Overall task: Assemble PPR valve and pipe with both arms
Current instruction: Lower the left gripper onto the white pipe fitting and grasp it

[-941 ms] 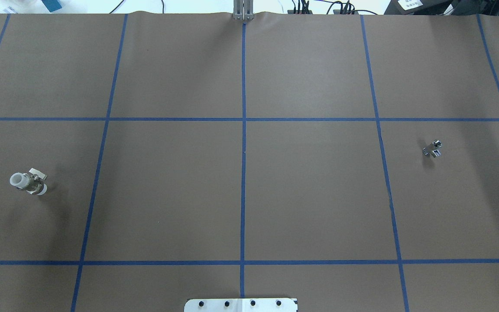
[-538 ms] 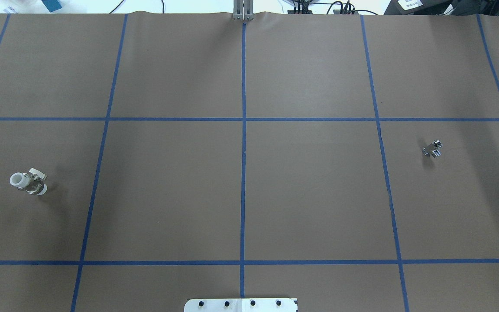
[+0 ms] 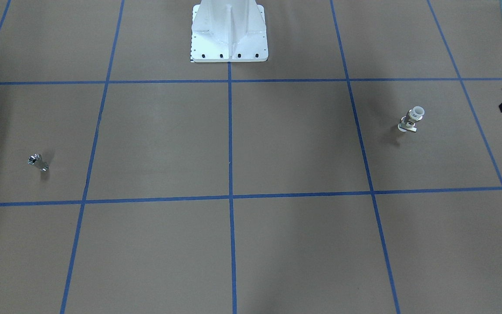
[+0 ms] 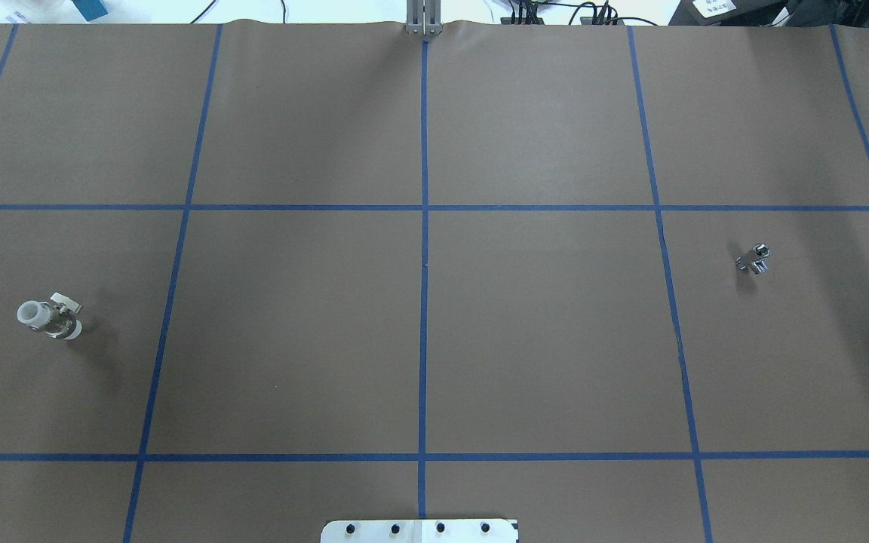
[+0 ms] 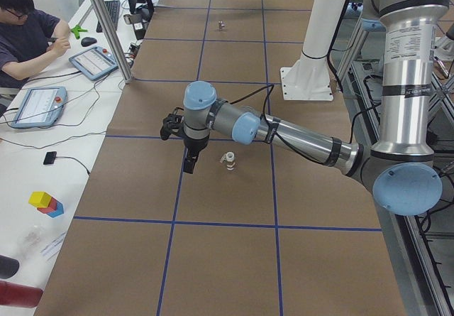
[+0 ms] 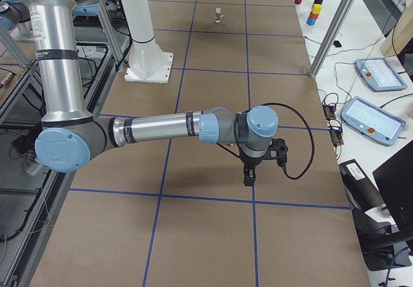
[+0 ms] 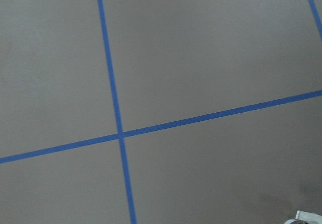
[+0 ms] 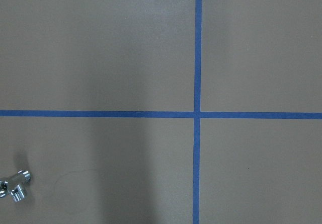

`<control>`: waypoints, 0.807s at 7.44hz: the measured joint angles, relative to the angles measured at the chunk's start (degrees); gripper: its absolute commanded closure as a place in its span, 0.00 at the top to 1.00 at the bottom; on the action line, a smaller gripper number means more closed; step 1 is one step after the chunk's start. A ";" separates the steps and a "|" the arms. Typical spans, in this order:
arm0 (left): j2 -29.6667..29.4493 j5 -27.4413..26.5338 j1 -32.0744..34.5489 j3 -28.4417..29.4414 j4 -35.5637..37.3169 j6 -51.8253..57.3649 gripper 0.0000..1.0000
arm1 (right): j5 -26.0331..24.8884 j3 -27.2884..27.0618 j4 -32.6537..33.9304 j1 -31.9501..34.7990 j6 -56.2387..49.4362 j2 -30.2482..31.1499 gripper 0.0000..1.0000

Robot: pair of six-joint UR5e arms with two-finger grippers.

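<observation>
Next, I move my left gripper over and lower it around the white top ring [image 3: 417, 112] of the PPR valve, above the silver metal handle at the valve's base.
The PPR valve [image 4: 48, 320], white ring on top and silver metal handle at its base, stands upright at the table's left [image 3: 412, 120]. Its handle just shows in the left wrist view's bottom corner [image 7: 303, 216]. The chrome pipe [image 4: 753, 259] lies at the right [image 3: 37, 162] and sits low left in the right wrist view [image 8: 15, 186]. My left gripper [image 5: 189, 165] hangs above the table beside the valve [image 5: 228, 160], apart from it. My right gripper [image 6: 248, 177] hangs over a tape crossing. Whether either gripper is open or shut, I cannot tell.
Blue tape lines [image 4: 424, 264] divide the brown table cover into squares. The white pedestal [image 3: 229, 32] stands at the robot's side of the table. A person [image 5: 28, 39] sits at a side desk with tablets [image 5: 93, 62]. Colored blocks [image 5: 45, 203] lie beside the table.
</observation>
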State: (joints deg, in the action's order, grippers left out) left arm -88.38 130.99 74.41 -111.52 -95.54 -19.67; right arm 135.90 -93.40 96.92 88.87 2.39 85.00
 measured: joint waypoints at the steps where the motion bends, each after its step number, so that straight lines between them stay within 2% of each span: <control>1: -0.14 -0.19 -4.84 -1.20 -0.51 -6.78 1.00 | 0.04 0.00 0.00 -0.08 0.00 0.21 1.00; 3: -0.10 -3.41 -13.11 -2.69 -3.12 -13.47 1.00 | 0.11 -0.07 0.00 -0.23 0.09 0.30 1.00; 6: 0.72 -8.20 -20.18 -3.27 -5.81 -15.35 1.00 | 2.71 -0.14 0.02 -0.27 0.32 0.31 1.00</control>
State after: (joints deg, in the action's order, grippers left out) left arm -87.66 122.79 54.23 -114.79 -101.35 -35.02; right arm 138.61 -93.54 96.94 88.60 2.71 85.31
